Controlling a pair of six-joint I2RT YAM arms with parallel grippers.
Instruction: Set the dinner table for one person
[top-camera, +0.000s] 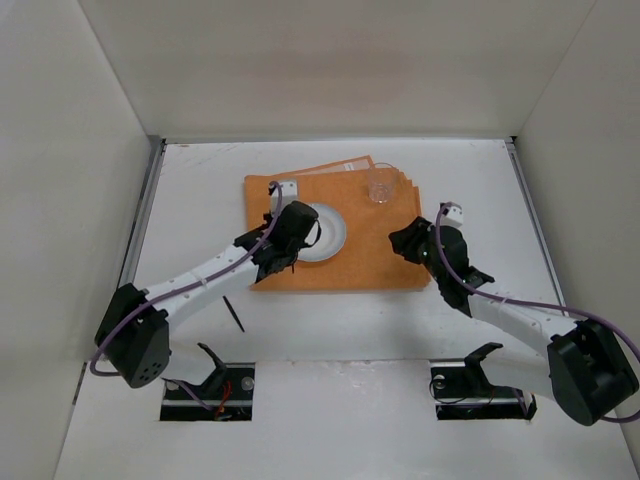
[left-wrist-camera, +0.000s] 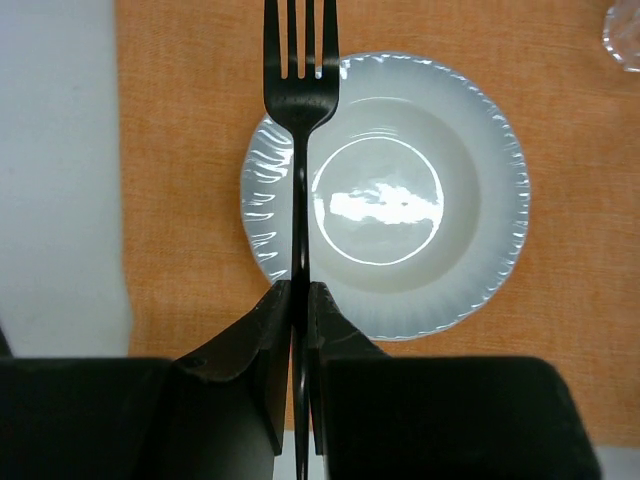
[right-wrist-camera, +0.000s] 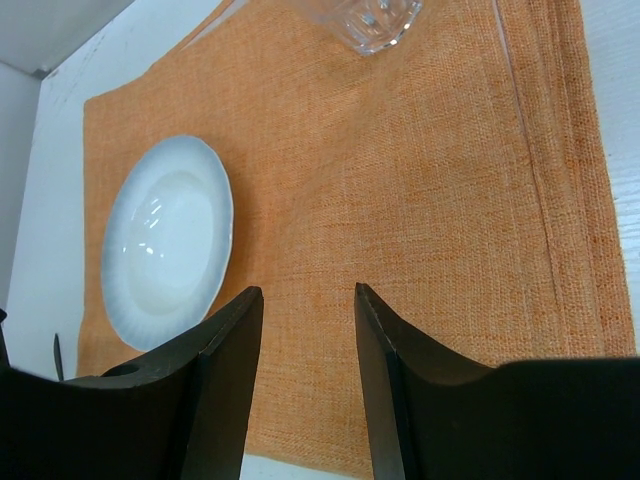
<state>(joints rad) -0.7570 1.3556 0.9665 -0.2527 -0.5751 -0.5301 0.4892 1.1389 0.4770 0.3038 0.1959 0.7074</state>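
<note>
Next, I let go of the black fork with my left gripper on the narrow part of the orange cloth (top-camera: 268, 239) (left-wrist-camera: 200, 223) next to the white plate.
The white dinner table (top-camera: 200, 200) carries an orange cloth (top-camera: 370, 262). On the cloth lie a white fluted plate (top-camera: 328, 235) and a clear glass (top-camera: 381, 186) behind it. My left gripper (top-camera: 286, 248) hovers at the plate's left edge. In the left wrist view it (left-wrist-camera: 300, 292) is shut on a black fork (left-wrist-camera: 300, 90), whose tines point away over the plate's (left-wrist-camera: 400, 210) left rim. My right gripper (top-camera: 406, 244) is open and empty above the cloth's right part (right-wrist-camera: 420, 200), jaws partly apart (right-wrist-camera: 308, 292). The right wrist view also shows the plate (right-wrist-camera: 165, 240) and the glass (right-wrist-camera: 365, 20).
A thin black utensil (top-camera: 234, 313) lies on the bare table near the cloth's front left corner. White walls enclose the table on three sides. Metal strips (top-camera: 145, 215) run along the side edges. The glass's edge shows in the left wrist view (left-wrist-camera: 625, 35).
</note>
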